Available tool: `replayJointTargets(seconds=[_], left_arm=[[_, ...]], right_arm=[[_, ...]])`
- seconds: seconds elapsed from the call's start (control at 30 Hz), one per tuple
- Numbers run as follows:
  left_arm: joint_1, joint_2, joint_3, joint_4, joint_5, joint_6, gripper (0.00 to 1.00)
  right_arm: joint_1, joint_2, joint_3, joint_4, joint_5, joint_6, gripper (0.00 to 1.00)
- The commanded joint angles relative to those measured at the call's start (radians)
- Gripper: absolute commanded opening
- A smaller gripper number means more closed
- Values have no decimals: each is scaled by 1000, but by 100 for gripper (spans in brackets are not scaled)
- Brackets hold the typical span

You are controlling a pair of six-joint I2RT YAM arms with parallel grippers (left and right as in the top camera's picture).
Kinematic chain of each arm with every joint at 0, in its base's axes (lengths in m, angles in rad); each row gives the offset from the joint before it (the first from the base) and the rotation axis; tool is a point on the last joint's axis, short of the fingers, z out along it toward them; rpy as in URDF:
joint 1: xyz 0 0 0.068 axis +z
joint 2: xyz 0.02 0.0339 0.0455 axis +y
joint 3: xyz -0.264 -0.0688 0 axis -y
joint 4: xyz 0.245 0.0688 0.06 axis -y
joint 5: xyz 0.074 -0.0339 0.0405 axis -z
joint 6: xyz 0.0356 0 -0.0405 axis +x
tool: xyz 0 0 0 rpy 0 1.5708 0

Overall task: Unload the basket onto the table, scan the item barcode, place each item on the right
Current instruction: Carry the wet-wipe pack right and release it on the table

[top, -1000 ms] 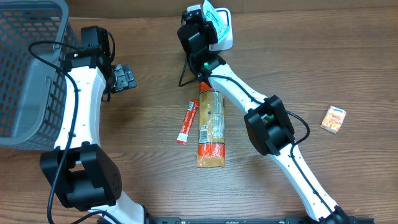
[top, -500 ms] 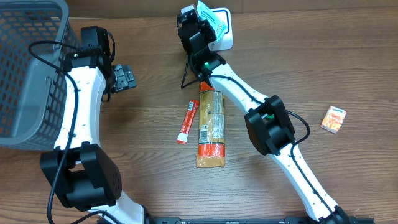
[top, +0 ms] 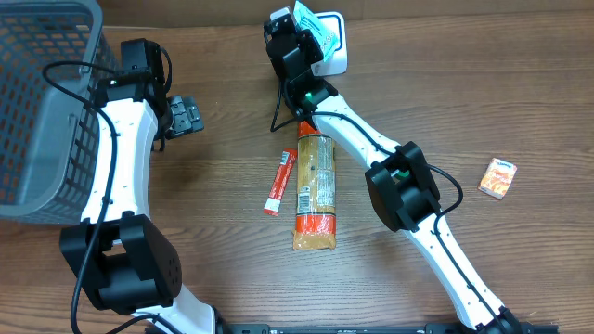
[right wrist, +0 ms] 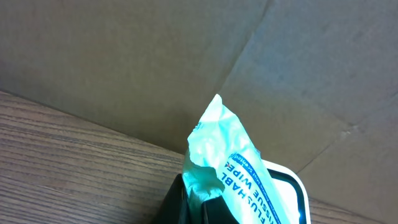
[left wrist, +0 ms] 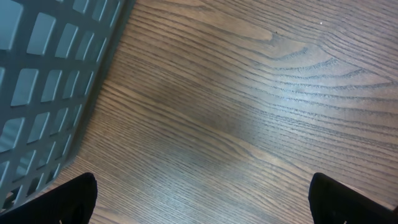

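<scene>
My right gripper needs to set the teal wipes packet, now held up beside the white scanner, down so that it lies on the table (top: 487, 187) and up against the small orange box.
My right gripper (top: 299, 39) is shut on a teal wipes packet (top: 316, 25), holding it up beside the white scanner (top: 337, 57) at the table's far edge. From the right wrist, the crumpled packet (right wrist: 227, 152) rises between my dark fingers (right wrist: 181, 198), with the scanner's white rim (right wrist: 297, 186) just behind it. No barcode shows on the packet. My left gripper (top: 186, 116) hangs open beside the basket, well away from the packet; its fingertips (left wrist: 78, 199) stand wide apart over bare wood with nothing between them.
A grey mesh basket (top: 37, 102) fills the far left corner; its wall (left wrist: 43, 93) is close to my left gripper. A red stick pack (top: 279, 182) and a long orange package (top: 314, 190) lie mid-table. A small orange box (top: 497, 177) lies at the right.
My right gripper has shifted slightly up and left with the wipes packet, then held still. The left arm has not moved.
</scene>
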Motion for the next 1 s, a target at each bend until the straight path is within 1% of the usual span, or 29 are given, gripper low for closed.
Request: replayJointTargets(seconds=[0.0, 0.13, 0.17, 0.23, 0.3, 0.33, 0.47, 0.53, 0.63, 0.7, 0.73, 0.87, 0.93, 0.97], left_arm=[[2, -8, 18, 0, 5, 11, 100], [2, -8, 18, 0, 5, 11, 100], [2, -8, 18, 0, 5, 11, 100], [2, -8, 18, 0, 5, 11, 100], [2, -8, 18, 0, 5, 11, 100], [2, -8, 18, 0, 5, 11, 100], [2, -8, 18, 0, 5, 11, 100], [2, -8, 18, 0, 5, 11, 100], [2, -8, 18, 0, 5, 11, 100], [2, -8, 18, 0, 5, 11, 100], [2, -8, 18, 0, 5, 11, 100], [2, -8, 18, 0, 5, 11, 100], [2, -8, 18, 0, 5, 11, 100], [2, -8, 18, 0, 5, 11, 100]], right_arm=[[-18, -62, 15, -1, -12, 7, 4], [-19, -188, 15, -10, -5, 8, 4], [-19, -256, 15, -37, -6, 16, 4], [-19, -330, 15, -92, -5, 17, 4], [-21, -410, 15, -185, -5, 27, 4], [-27, -480, 15, -288, -6, 57, 4], [-60, -604, 15, -534, -6, 165, 4], [-95, -661, 15, -699, -6, 273, 4], [-160, -704, 15, -917, -16, 418, 4], [-217, -713, 15, -1060, -60, 494, 4], [-250, -713, 14, -1130, -101, 513, 4], [-375, -705, -17, -1342, -282, 514, 4], [-463, -698, -70, -1458, -397, 513, 4], [-489, -698, -100, -1488, -420, 513, 4]])
